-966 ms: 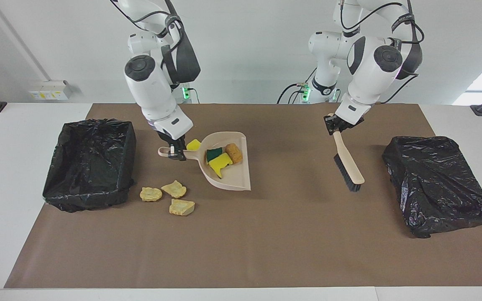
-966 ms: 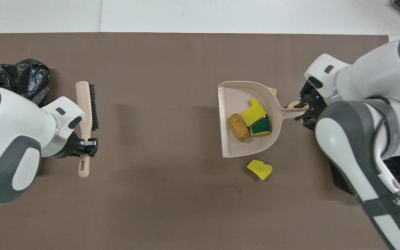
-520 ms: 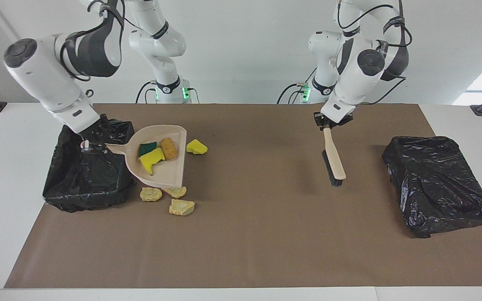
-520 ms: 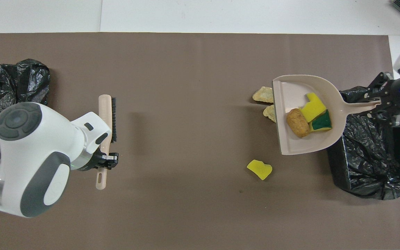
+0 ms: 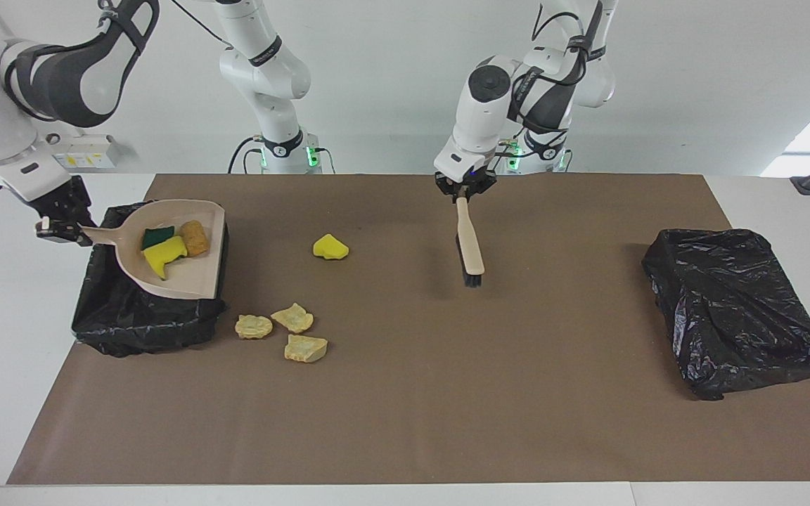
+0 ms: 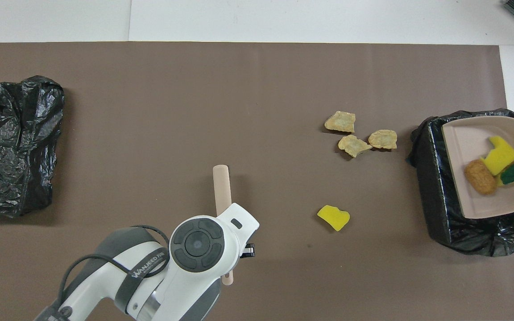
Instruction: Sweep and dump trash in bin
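My left gripper will put the beige brush down on the mat [image 6: 232, 241] between the lone yellow wedge and the second box.
My right gripper [image 5: 60, 228] is shut on the handle of the beige dustpan [image 5: 187, 281], holding it roughly level over the black-lined bin [image 5: 138, 323]. In the pan [image 6: 466, 142] lie two yellow sponge wedges [image 5: 164, 254], one with a green face, and the orange-brown nugget [image 6: 480, 177]. On the mat beside the bin lie three tan lumps [image 5: 293, 318] of trash [image 6: 353, 145]. A lone yellow wedge [image 5: 330, 247] lies nearer to the robots [image 6: 333, 217]. My left gripper [image 5: 463, 193] is shut on the handle of the beige brush [image 5: 472, 246], over the mat's middle.
A second box covered in black bag [image 5: 735, 309] stands at the left arm's end of the table [image 6: 11, 142]. A brown mat [image 5: 447, 393] covers the table. In the overhead view the left arm's wrist hides its gripper and most of the brush [image 6: 221, 185].
The right arm carried the loaded dustpan from the mat to over the bin. The left arm brought the brush from its own end toward the middle of the table.
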`<state>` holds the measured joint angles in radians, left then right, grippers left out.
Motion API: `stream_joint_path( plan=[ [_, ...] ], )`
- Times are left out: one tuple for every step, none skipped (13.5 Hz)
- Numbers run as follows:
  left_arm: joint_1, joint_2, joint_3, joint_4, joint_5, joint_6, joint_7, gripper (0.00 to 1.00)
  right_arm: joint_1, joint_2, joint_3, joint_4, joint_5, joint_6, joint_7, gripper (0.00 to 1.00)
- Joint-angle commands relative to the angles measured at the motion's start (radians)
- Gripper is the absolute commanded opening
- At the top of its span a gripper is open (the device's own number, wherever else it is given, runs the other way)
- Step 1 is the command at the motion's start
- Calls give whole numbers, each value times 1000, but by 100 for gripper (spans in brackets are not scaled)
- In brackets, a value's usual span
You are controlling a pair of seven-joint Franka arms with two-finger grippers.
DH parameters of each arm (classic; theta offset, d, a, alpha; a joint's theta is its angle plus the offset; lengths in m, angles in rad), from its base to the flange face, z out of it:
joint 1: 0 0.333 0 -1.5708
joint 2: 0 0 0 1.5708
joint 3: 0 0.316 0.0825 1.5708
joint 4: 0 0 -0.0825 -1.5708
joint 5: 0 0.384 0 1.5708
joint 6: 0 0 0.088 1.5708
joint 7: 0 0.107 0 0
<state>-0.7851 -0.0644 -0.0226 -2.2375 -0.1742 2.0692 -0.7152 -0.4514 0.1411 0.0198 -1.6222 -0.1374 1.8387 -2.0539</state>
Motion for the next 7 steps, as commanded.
stream_joint_path(
  plan=[
    [-46,3,21,-70,-51,75,-33,0,-38,3,14,12,-117,77,-11,0],
    [-49,3,21,-73,-53,90,-30,0,-32,0,15,7,-152,91,3,0],
    [-51,3,21,-76,-53,92,-26,0,-23,-2,16,-2,-189,93,21,0],
    [-52,-5,21,-91,-54,92,-18,0,-7,-15,19,-30,-230,93,46,0],
    [-52,-6,20,-99,-54,95,-17,0,25,-32,19,-65,-269,94,76,0],
    [-72,4,20,-99,-56,101,-17,0,55,-49,17,-92,-310,93,133,0],
    [-86,11,21,-105,-65,120,-17,0,60,-52,20,-99,-352,93,186,0]
  ],
)
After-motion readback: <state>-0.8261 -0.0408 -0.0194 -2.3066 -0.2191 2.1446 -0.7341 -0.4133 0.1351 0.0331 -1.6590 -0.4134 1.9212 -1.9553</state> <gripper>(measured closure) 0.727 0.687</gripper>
